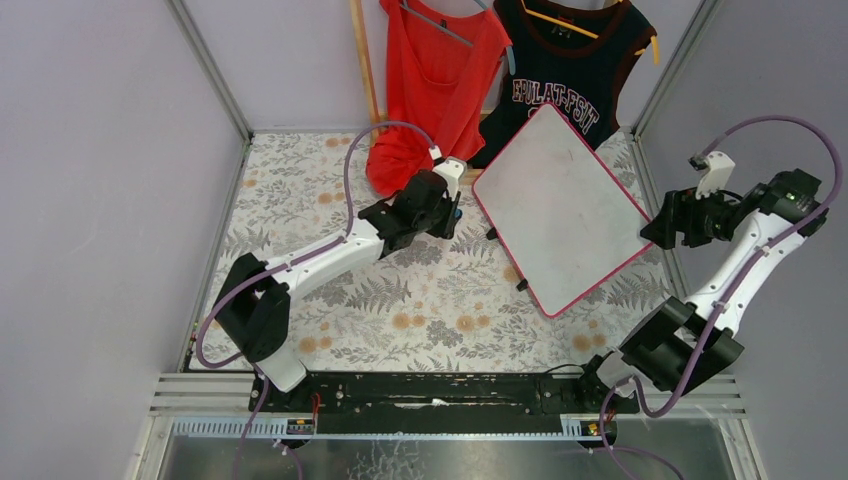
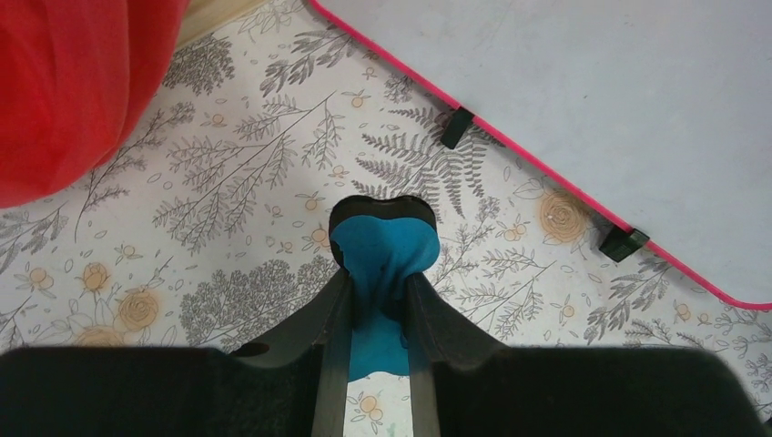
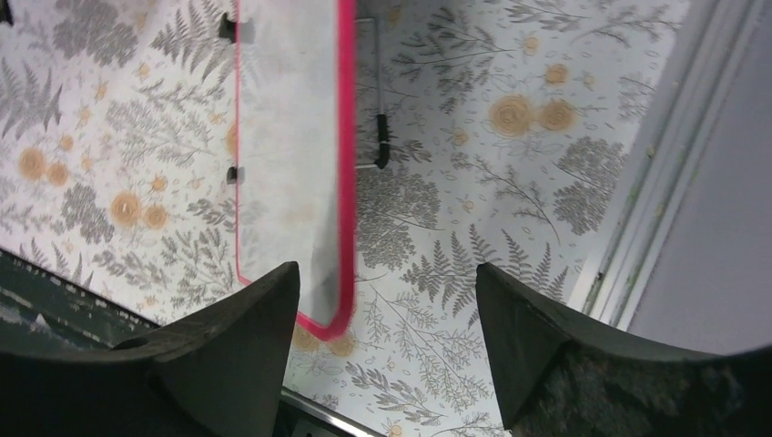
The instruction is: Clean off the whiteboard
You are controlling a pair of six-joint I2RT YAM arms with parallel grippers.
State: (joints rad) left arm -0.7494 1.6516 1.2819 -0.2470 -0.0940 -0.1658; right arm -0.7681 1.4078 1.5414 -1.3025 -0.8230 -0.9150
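The grey leafy print (image 1: pixel 409 251) (image 2: pixel 285 331) is in front of the red top. Next, I put the blue eraser down there with my left gripper.
The whiteboard (image 1: pixel 560 210) is a white panel in a thin pink-red frame, lying at an angle on the floral cloth at centre right, its face blank apart from faint grey smudges. My left gripper (image 1: pixel 453 207) hovers just off the board's left edge, shut on a blue eraser (image 2: pixel 383 248) that bulges out past the fingertips. The left wrist view shows the whiteboard (image 2: pixel 592 91) and its black feet (image 2: pixel 623 242) to the upper right of the left gripper (image 2: pixel 378 273). My right gripper (image 1: pixel 657 230) stands open at the board's right corner, the corner between its fingers. The right gripper (image 3: pixel 387 282) sees the whiteboard (image 3: pixel 291 137) at a steep slant.
A red top (image 1: pixel 430 80) and a dark jersey (image 1: pixel 570 70) hang at the back, the red one drooping onto the cloth near my left gripper. A wooden pole (image 1: pixel 365 60) leans there. Metal frame rails (image 3: pixel 655 182) run along the right side, close to my right arm.
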